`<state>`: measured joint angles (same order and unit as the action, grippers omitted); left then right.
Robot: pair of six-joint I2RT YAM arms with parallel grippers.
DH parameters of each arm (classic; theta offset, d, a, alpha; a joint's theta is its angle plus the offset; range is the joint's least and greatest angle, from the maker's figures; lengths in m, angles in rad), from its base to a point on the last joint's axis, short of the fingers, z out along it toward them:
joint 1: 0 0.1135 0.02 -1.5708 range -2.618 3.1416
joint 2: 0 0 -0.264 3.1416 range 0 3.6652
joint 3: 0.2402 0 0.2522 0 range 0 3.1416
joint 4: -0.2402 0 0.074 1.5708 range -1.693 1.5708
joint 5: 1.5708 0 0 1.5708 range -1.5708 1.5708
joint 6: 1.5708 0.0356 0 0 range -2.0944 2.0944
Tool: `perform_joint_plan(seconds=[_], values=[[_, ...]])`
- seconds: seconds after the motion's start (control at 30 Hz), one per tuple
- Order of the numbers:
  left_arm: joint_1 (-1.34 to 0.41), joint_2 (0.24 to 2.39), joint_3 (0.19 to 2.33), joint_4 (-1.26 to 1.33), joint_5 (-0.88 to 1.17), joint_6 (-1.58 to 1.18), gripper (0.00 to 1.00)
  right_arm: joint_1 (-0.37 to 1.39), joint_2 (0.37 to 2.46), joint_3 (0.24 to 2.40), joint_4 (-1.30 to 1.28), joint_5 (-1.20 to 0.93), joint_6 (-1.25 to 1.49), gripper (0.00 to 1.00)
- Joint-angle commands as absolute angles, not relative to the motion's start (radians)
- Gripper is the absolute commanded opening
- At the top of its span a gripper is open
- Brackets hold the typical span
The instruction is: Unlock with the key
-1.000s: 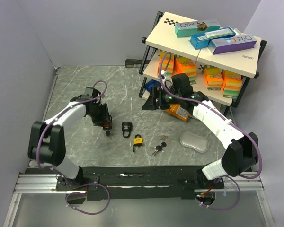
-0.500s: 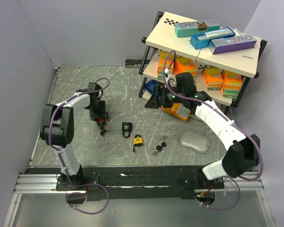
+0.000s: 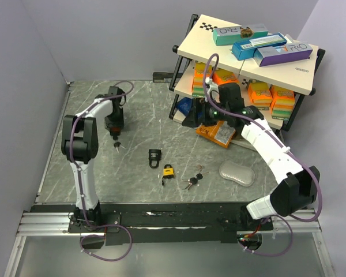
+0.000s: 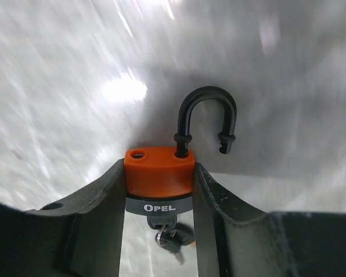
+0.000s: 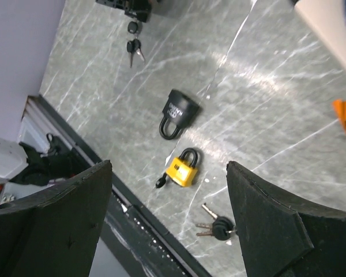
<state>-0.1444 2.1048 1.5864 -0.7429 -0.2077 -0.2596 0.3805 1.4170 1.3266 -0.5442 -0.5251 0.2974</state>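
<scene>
The robot's right gripper needs to next move to the silver keys (image 3: 200,167) at the shelf-side end of the loose key bunch and close on them there.
My left gripper (image 4: 160,174) is shut on an orange padlock (image 4: 158,172) marked OPEL. Its black shackle (image 4: 207,118) stands swung open, one leg free of the body. A key (image 4: 161,228) sits in the bottom of the lock, with spare keys hanging from its ring. In the top view the left gripper (image 3: 114,128) is at the far left of the table, the keys (image 3: 117,144) dangling below it. My right gripper (image 5: 166,173) is open and empty, raised high over the table beside the shelf (image 3: 195,118).
A black padlock (image 3: 154,157), a yellow padlock (image 3: 169,171) with a key in it and a loose key bunch (image 3: 193,180) lie mid-table. A clear pouch (image 3: 237,172) and an orange packet (image 3: 216,134) lie to the right. A three-level shelf (image 3: 245,57) holds boxes.
My left gripper has swung left and farther back, carrying the orange padlock with its key. My right gripper has drifted a little right and back toward the shelf.
</scene>
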Motion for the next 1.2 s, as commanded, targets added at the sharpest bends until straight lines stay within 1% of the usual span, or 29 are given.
perform_joint_plan(seconds=[0.0,0.2,0.23,0.33,0.5,0.6,0.7,0.77,0.8,0.83,0.9,0.93,1.0,1.03,1.07,1.1,1.13,1.17], values=[[-0.084,2.241,1.701,-0.701,-0.278,-0.213,0.01,0.371,1.443,1.445,-0.618,-0.465,0.253,0.86],[-0.048,2.416,1.936,-0.716,-0.276,-0.18,0.01,0.373,1.496,1.505,-0.673,-0.439,0.265,0.86],[-0.034,2.462,2.009,-0.721,-0.261,-0.175,0.01,0.371,1.502,1.514,-0.683,-0.434,0.27,0.86],[-0.005,2.534,2.136,-0.742,-0.229,-0.167,0.01,0.373,1.516,1.532,-0.693,-0.396,0.272,0.86],[0.029,2.56,2.198,-0.666,-0.157,-0.117,0.01,0.373,1.525,1.546,-0.71,-0.357,0.259,0.86],[0.031,2.559,2.2,-0.628,-0.112,-0.088,0.03,0.371,1.546,1.563,-0.721,-0.362,0.253,0.86],[0.031,2.562,2.209,-0.614,-0.112,-0.08,0.08,0.373,1.571,1.581,-0.727,-0.374,0.247,0.86],[0.032,2.563,2.212,-0.612,-0.106,-0.075,0.15,0.374,1.578,1.583,-0.723,-0.38,0.244,0.86],[0.032,2.562,2.212,-0.612,-0.1,-0.075,0.21,0.374,1.578,1.58,-0.721,-0.379,0.244,0.86],[0.034,2.56,2.215,-0.612,-0.1,-0.077,0.34,0.376,1.578,1.577,-0.721,-0.376,0.244,0.86],[0.032,2.553,2.209,-0.612,-0.091,-0.081,0.45,0.377,1.571,1.563,-0.713,-0.376,0.242,0.86],[0.034,2.543,2.206,-0.608,-0.089,-0.083,0.56,0.377,1.562,1.559,-0.709,-0.376,0.242,0.86],[0.034,2.531,2.197,-0.604,-0.086,-0.089,0.66,0.377,1.551,1.542,-0.697,-0.376,0.244,0.86],[0.034,2.52,2.195,-0.604,-0.087,-0.092,0.74,0.376,1.542,1.537,-0.692,-0.376,0.244,0.86],[0.034,2.516,2.197,-0.606,-0.089,-0.094,0.78,0.374,1.537,1.532,-0.687,-0.376,0.244,0.86],[0.034,2.502,2.198,-0.607,-0.09,-0.1,0.84,0.376,1.531,1.525,-0.683,-0.377,0.241,0.86],[0.034,2.496,2.203,-0.61,-0.095,-0.103,0.87,0.376,1.526,1.525,-0.681,-0.376,0.239,0.86],[0.034,2.49,2.221,-0.624,-0.097,-0.109,0.92,0.376,1.525,1.522,-0.678,-0.374,0.238,0.86]])
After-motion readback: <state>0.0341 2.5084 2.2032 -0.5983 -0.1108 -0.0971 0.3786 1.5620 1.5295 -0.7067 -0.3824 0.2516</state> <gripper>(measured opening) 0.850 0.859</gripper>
